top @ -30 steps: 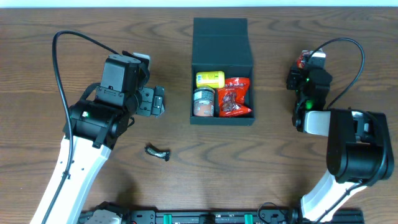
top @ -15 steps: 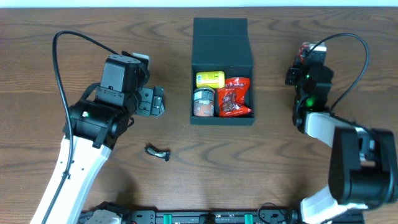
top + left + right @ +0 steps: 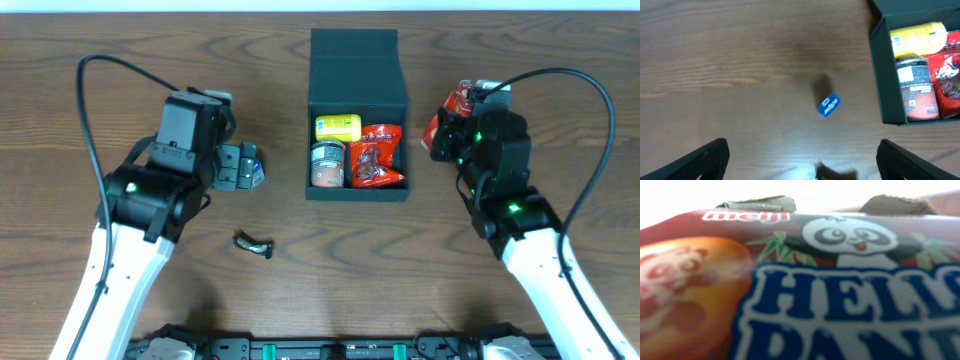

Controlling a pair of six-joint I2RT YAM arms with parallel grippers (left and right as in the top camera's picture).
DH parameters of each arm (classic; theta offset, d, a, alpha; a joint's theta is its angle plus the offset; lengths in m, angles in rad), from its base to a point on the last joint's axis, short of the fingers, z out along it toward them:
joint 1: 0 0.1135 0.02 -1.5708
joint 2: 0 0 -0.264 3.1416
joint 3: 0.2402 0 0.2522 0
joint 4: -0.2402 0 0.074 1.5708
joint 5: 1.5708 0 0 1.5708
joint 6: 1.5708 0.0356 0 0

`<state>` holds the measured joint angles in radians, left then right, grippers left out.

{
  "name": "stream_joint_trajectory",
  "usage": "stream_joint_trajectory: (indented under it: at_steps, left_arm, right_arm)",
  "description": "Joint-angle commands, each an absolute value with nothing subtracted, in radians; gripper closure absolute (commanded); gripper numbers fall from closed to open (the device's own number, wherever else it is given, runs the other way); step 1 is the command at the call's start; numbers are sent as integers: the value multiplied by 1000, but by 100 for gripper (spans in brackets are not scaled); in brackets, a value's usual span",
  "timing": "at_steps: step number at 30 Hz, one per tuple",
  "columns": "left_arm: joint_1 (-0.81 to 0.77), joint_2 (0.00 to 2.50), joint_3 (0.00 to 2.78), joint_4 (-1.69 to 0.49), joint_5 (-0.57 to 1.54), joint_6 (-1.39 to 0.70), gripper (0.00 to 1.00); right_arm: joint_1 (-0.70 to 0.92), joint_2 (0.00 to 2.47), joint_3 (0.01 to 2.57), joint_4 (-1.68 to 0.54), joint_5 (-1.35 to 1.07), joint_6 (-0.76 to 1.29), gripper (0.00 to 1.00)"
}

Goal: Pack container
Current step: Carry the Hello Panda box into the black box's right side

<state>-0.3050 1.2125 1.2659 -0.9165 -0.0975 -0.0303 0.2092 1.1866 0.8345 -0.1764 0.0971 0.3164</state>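
Observation:
Next, the right gripper releases the red Hello Panda packet on top of the red bag in the container [image 3: 385,160].
The dark teal-black container [image 3: 320,190] stands at table centre with its flap lid open at the back. It holds a yellow packet [image 3: 337,127], a can [image 3: 327,163] and a red bag [image 3: 378,157]. It also shows in the left wrist view [image 3: 885,75]. My right gripper [image 3: 447,133] is shut on a red Hello Panda packet [image 3: 452,103], just right of the container; the packet [image 3: 805,280] fills the right wrist view. My left gripper [image 3: 248,165] is open and empty, left of the container. A small blue item [image 3: 828,105] shows between its fingers [image 3: 802,157].
A small dark wrapped item [image 3: 254,245] lies on the wood table [image 3: 330,260] below the left gripper, and shows at the bottom edge of the left wrist view [image 3: 836,173]. Cables arc over both arms.
My right arm has swung left toward the container, carrying the red packet. My left gripper has shifted slightly left, and the small blue item now shows at its tips.

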Motion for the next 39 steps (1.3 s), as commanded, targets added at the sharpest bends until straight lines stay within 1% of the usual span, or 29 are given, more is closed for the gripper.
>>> stream_joint_trajectory:
  at_steps: [1,5,9,13,15,19,25,33,35,39]
  left_arm:
    - [-287,1162,1265,-939,-114,-57,5]
    - [-286,1125,1265,-978,-115,-56,5]
    - [-286,1096,1265,-1004,-114,-56,5]
    - [-287,1069,1265,-1029,-106,-56,5]
    - [-287,1063,1265,-1036,-97,-56,5]
    - [-287,1058,1265,-1044,-58,-56,5]
    - [-287,1058,1265,-1054,-58,-56,5]
    - [-287,1058,1265,-1055,-51,-56,5]
    - [-287,1058,1265,-1055,-51,-56,5]
    - [-287,1058,1265,-1055,-50,-57,5]
  right_arm:
    - [261,1193,964,-324,92,447,99]
    - [310,1259,1136,-535,52,506,99]
    - [336,1357,1299,-719,-56,593,99]
    - [350,1516,1457,-907,-114,617,98]
    - [355,1591,1500,-962,-133,616,99]
    - [357,1705,1526,-965,-162,605,99]
    - [358,1785,1526,-973,-183,561,99]
    - [359,1819,1526,-1002,-158,518,98]
    - [360,1821,1525,-1018,-157,506,95]
    - [362,1821,1525,-1017,-112,492,94]
